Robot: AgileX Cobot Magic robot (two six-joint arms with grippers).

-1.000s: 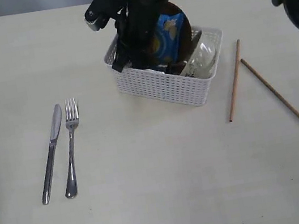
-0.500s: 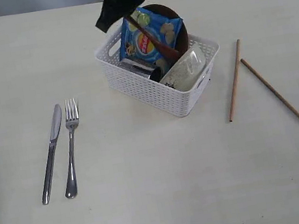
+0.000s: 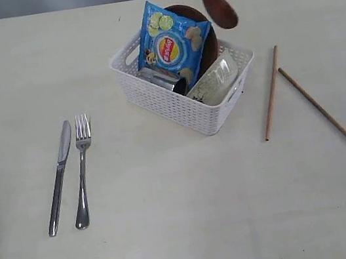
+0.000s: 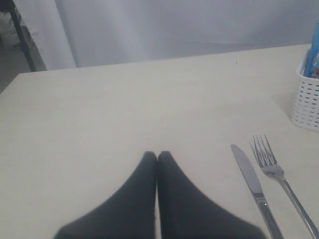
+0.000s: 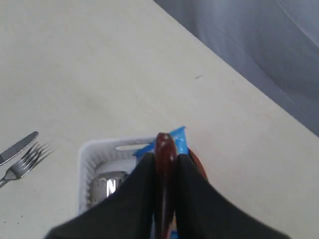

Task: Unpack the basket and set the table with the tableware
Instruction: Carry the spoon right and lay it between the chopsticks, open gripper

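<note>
Next, I let go of the wooden spoon with my right gripper on the table point(image 3: 307, 122) between the chopsticks.
The white basket point(image 3: 182, 104) stands on the table point(image 3: 188, 220), holding a blue chip bag point(image 3: 169, 47), a steel cup point(image 3: 161, 79), an off-white bowl point(image 3: 218, 79) and a dark brown plate point(image 3: 204, 31). High above the basket, my right gripper point(image 5: 165, 159) is shut on the reddish-brown wooden spoon point(image 5: 164, 149); the spoon's bowl point(image 3: 215, 4) hangs at the top of the exterior view. The knife point(image 3: 58, 178) and fork point(image 3: 82, 171) lie left of the basket, two chopsticks point(image 3: 272, 93) to its right. My left gripper point(image 4: 157, 155) is shut and empty, near the knife point(image 4: 251, 181).
The basket point(image 4: 306, 102) shows at the edge of the left wrist view beside the fork point(image 4: 279, 177). A curtain hangs beyond the table's far edge.
The right arm has lifted out of the basket with the wooden spoon and risen out of the exterior view. The basket shifted and turned slightly.
</note>
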